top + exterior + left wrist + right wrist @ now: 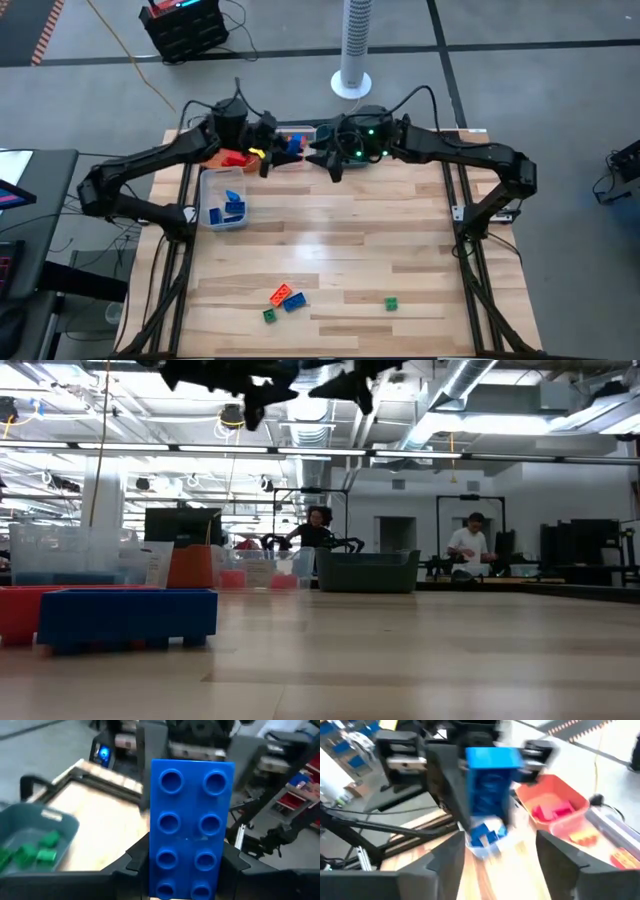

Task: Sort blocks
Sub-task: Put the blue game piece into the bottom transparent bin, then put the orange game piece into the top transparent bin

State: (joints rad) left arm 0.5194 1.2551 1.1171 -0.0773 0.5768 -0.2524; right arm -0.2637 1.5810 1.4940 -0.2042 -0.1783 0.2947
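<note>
Next, my left gripper lets go of the blue eight-stud brick in the clear bin, on the blue brick (217, 214) nearest the black rail.
My left gripper (275, 150) (187, 862) is raised over the table's far edge and is shut on a blue eight-stud brick (192, 820) (293, 145). My right gripper (322, 157) (500, 860) is open and faces it from the right, a short way off; its wrist view shows the brick (490, 775) ahead. An orange brick (281, 293), a blue one (294, 302) and two green ones (269, 315) (391, 303) lie flat on the table near its near edge. My left gripper pinches the blue brick between its two fingers (135, 862), which sit on the two long sides near one end (185, 880). The fingers come in roughly level from the table's left. The brick is lifted clear, its studded face toward the wrist camera and its free end sticking out past the fingertips.
A clear bin with blue bricks (225, 200) (485, 837) stands left of centre. An orange bin with red bricks (225, 158) (555, 810) is behind it. A teal bin with green bricks (30, 840) sits at the far edge. Bare wood (350, 240) fills the middle.
</note>
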